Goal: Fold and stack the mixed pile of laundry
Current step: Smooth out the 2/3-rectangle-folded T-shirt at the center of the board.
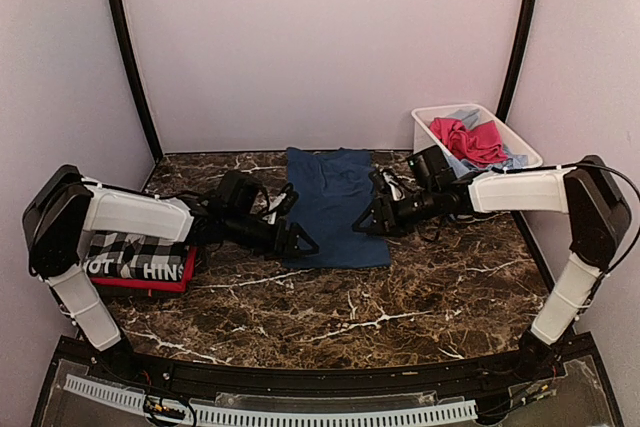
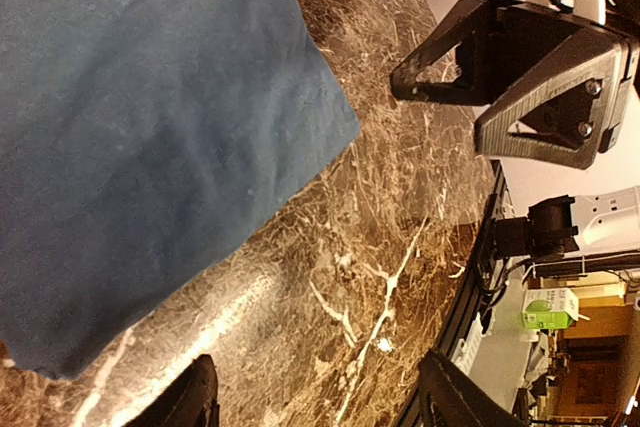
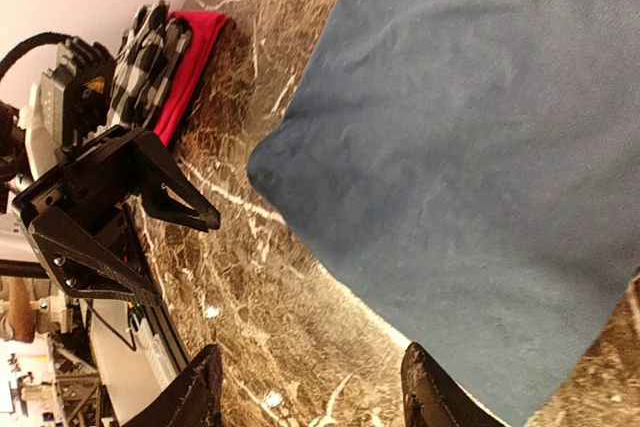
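Note:
The navy blue tee has a near corner on the side of the checked garment. I should close my left gripper on the navy blue tee's near corner (image 1: 286, 265) (image 2: 64, 369) there.
A navy blue tee (image 1: 330, 202) lies folded flat in the middle of the marble table. My left gripper (image 1: 303, 243) hovers at its near left corner, jaws open and empty; in the left wrist view the tee (image 2: 140, 127) fills the upper left and only bare marble shows between the fingertips (image 2: 190, 402). My right gripper (image 1: 362, 222) is at the tee's right edge, also open with nothing in it. A checked garment (image 1: 135, 255) lies folded on a red tee (image 1: 150, 284) at the left. Pink and light blue pieces (image 1: 468, 139) fill the tub.
The white tub (image 1: 430, 122) stands at the back right against the wall. The two grippers face each other closely across the tee's near edge. A black rail (image 1: 300, 382) runs along the table's front edge.

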Controlling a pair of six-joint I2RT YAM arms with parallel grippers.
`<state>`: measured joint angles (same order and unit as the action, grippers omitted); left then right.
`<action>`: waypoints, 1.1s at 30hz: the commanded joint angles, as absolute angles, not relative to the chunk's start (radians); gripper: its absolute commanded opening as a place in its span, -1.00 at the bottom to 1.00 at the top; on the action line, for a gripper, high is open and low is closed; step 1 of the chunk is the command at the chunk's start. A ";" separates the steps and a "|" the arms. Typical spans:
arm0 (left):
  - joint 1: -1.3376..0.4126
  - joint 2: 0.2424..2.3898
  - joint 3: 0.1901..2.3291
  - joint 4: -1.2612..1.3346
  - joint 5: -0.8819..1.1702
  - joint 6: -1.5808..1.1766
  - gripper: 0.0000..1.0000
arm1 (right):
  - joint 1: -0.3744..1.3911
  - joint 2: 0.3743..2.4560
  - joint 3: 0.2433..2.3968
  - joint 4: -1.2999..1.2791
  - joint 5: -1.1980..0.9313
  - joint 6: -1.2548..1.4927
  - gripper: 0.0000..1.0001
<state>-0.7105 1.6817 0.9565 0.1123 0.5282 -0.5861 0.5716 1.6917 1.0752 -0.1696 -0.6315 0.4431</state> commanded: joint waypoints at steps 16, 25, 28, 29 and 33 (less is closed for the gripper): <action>-0.640 1.932 0.859 0.439 0.649 -0.767 0.30 | 0.556 1.954 0.949 0.072 -0.679 0.521 -0.01; -0.599 1.690 0.758 0.275 0.548 -0.700 0.29 | 0.544 1.626 0.850 -0.086 -0.617 0.473 0.00; -0.598 1.640 0.742 0.223 0.507 -0.699 0.25 | 0.535 1.599 0.835 -0.128 -0.583 0.457 0.00; -0.599 1.635 0.738 0.218 0.494 -0.701 0.23 | 0.532 1.610 0.838 -0.137 -0.576 0.452 -0.03; -0.600 1.621 0.743 0.166 0.434 -0.688 0.11 | 0.531 1.684 0.853 -0.140 -0.544 0.456 -0.11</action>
<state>-0.5983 1.6512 0.7559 0.2634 0.5121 -0.7181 0.5362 1.6173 0.8574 -0.0853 -0.6033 0.4698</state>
